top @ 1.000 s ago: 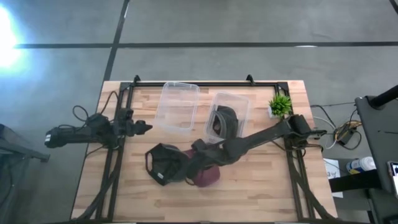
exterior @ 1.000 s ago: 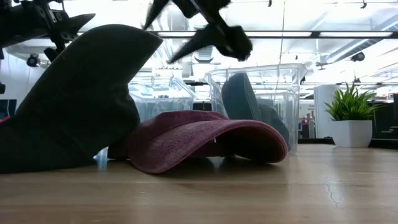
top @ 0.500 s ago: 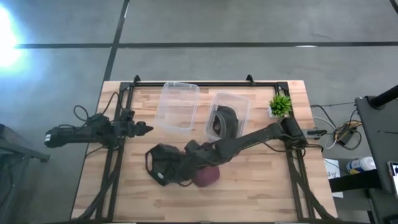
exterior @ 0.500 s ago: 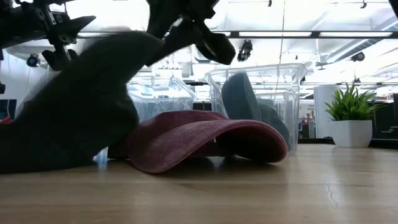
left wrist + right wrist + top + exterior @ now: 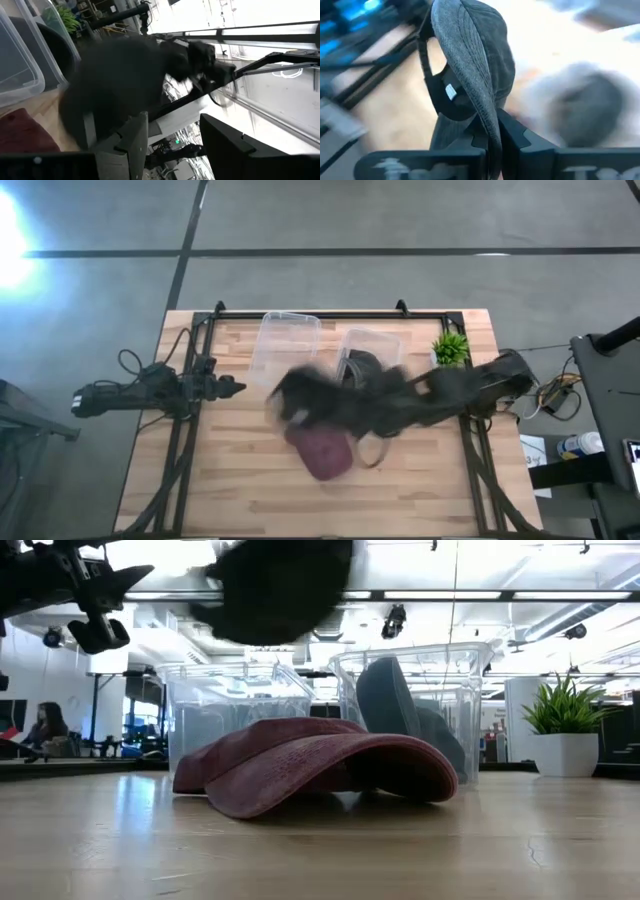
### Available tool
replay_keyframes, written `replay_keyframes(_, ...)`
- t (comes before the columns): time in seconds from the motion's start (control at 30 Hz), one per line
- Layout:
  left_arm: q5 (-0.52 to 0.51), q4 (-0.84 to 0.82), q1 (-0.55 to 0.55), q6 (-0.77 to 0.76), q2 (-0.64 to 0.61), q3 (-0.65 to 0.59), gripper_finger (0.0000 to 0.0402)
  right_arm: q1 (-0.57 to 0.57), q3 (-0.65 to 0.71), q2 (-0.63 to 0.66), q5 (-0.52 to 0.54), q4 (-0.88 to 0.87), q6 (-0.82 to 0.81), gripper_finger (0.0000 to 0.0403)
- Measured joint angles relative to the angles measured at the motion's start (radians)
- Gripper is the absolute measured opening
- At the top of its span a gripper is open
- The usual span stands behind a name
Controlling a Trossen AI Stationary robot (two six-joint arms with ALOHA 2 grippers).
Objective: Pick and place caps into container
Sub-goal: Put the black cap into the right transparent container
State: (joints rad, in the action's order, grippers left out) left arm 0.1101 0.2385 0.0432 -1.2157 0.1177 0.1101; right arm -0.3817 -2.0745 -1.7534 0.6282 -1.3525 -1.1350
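Observation:
Next, my right gripper puts the black cap down beside the olive-grey cap in the clear container [image 5: 373,382] [image 5: 586,107] near the plant.
The black cap [image 5: 298,393] hangs blurred above the table's middle, in front of the two clear containers, with my right gripper [image 5: 492,141] shut on it. In the low view the black cap [image 5: 275,588] is high above the table. The maroon cap [image 5: 322,452] rests on the wood by its brim and crown rim. An olive-grey cap [image 5: 400,710] stands tilted inside the right container [image 5: 372,345]. The left container [image 5: 285,348] holds no cap. My left gripper [image 5: 172,145] hovers open over the table's left side, apart from everything. My right gripper pinches a stitched edge of the black cap [image 5: 487,117], the brim by its rows of stitching, between its two fingers. The edge runs along the gap between the fingers. The cap is lifted clear of the table, its crown and back strap opening [image 5: 436,62] beyond the fingertips.
A small potted plant [image 5: 450,348] stands at the far right corner. A black metal frame [image 5: 300,313] runs round the table's edges. Bare wood lies along the near edge and at the near left.
My right gripper has dropped onto the black cap beside the maroon one, shut on it, and swung it up and toward the far edge, near the containers. The black cap is lifted clear of the table. The maroon cap now lies uncovered.

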Motion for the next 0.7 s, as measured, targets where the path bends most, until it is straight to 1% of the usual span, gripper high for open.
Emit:
replay_keyframes(0.07, -0.001, -0.001, 0.000, 0.009, 0.000, 0.000, 0.0174, -0.024, -0.050, 0.038, 0.130, -0.193, -0.131, 0.0012)
replay_keyframes(0.1, -0.003, -0.001, 0.000, 0.014, 0.000, 0.000, 0.0174, -0.034, -0.063, 0.055, 0.178, -0.234, -0.191, 0.0012)
replay_keyframes(0.13, -0.003, -0.001, 0.000, 0.019, 0.000, 0.000, 0.0174, -0.038, -0.063, 0.079, 0.216, -0.217, -0.200, 0.0012)
replay_keyframes(0.2, -0.005, -0.001, 0.000, 0.029, 0.001, 0.000, 0.0174, -0.039, -0.037, 0.136, 0.236, -0.190, -0.164, 0.0012)
replay_keyframes(0.37, -0.020, 0.000, 0.000, 0.036, 0.003, 0.000, 0.0174, 0.039, 0.046, 0.175, 0.240, -0.219, -0.141, 0.0012)
replay_keyframes(0.43, -0.020, -0.001, 0.000, 0.036, 0.004, 0.000, 0.0174, 0.073, 0.088, 0.176, 0.218, -0.217, -0.118, 0.0012)
replay_keyframes(0.47, -0.020, -0.001, 0.000, 0.036, 0.004, 0.000, 0.0174, 0.097, 0.110, 0.184, 0.188, -0.219, -0.111, 0.0012)
replay_keyframes(0.57, -0.021, 0.000, 0.000, 0.033, 0.004, 0.000, 0.0174, 0.186, 0.181, 0.215, 0.041, -0.218, -0.071, 0.0012)
replay_keyframes(0.7, -0.022, 0.000, 0.000, 0.031, 0.004, 0.000, 0.0174, 0.306, 0.315, 0.213, -0.105, -0.215, -0.054, 0.0012)
